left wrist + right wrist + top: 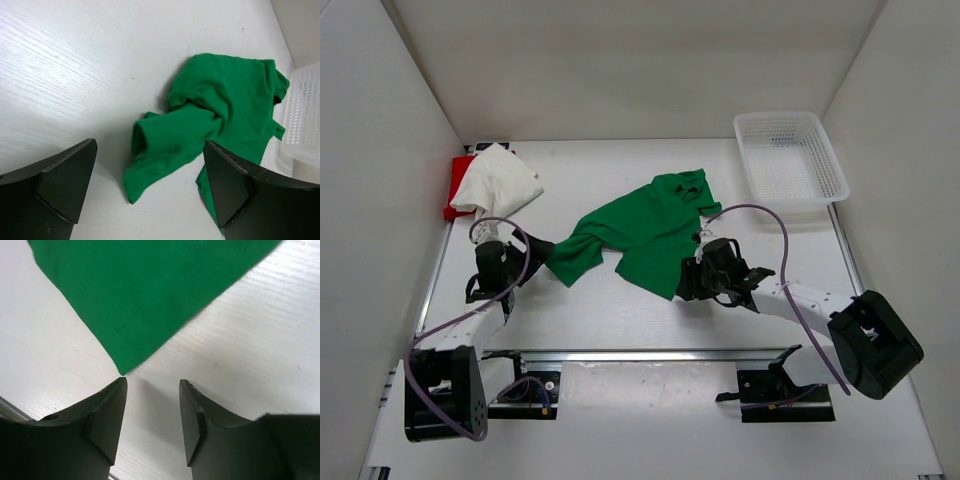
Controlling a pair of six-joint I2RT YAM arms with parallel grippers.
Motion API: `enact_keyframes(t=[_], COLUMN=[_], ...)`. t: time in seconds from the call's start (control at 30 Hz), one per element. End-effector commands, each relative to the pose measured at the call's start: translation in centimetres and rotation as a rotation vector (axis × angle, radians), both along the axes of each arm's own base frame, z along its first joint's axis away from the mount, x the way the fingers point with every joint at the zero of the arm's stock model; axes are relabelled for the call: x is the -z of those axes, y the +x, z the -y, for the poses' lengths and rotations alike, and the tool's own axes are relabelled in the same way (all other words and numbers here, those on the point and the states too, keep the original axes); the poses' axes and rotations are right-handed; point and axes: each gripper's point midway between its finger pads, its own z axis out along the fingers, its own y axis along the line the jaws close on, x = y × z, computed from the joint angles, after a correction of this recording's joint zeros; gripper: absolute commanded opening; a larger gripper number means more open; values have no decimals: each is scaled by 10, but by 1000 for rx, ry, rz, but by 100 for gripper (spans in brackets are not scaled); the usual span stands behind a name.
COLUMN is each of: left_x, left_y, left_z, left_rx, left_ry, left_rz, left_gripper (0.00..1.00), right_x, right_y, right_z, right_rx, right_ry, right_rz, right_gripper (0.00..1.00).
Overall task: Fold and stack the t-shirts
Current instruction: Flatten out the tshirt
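Observation:
My left gripper is to move to the green t-shirt next and close on the near corner of its end (568,284) (132,200) closest to that gripper.
The green t-shirt (640,232) lies crumpled and partly spread in the middle of the table. Its left sleeve (165,145) points toward my left gripper (540,249). That gripper's jaws stand wide apart, and the left wrist view (150,172) shows the sleeve between them. My right gripper (688,278) is at the shirt's near right hem; in the right wrist view (152,390) it is open over bare table, just short of the hem corner (122,367). The white t-shirt (498,180) lies bunched at the back left, on top of the red t-shirt (456,188).
A white mesh basket (790,160) stands at the back right, and its edge also shows in the left wrist view (302,115). White walls enclose the table on three sides. A metal rail (650,354) runs along the near edge by the arm bases.

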Motion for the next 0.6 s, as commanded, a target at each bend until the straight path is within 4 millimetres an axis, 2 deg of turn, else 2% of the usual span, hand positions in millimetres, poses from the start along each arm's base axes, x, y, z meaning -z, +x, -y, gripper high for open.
enact_keyframes(t=[0.0,0.1,0.13,0.17,0.2,0.23,0.27,0.3,0.33,0.4,0.57], left_x=[-33,-41,-28,-16,-20,-7,8,11,24,43,52], left_y=[4,-10,-20,-32,-36,-48,-59,-62,-70,-83,-80], left_z=[2,17,17,19,20,24,34,36,39,48,51], left_rx=[31,99,105,113,109,114,129,116,113,98,37], left_ry=[111,183,182,167,156,141,115,98,109,54,-46], left_rz=[66,64,28,6,33,10,-16,-18,-38,-72,-68], left_gripper=[99,99,99,84,57,41,38,32,30,34,43], right_x=[-13,-15,-14,-18,-18,-20,-23,-20,-21,-22,-22], right_y=[8,4,3,4,1,1,2,-3,-2,0,-3], right_z=[-5,-8,-8,-8,-9,-10,-11,-11,-10,-10,-11], right_rx=[24,10,15,9,0,-1,0,-8,-14,-14,-22], right_ry=[69,77,74,85,100,120,134,136,134,143,152], right_rz=[96,106,105,123,113,124,136,124,126,131,137], right_gripper=[44,43,42,41,41,41,41,41,40,40,40])
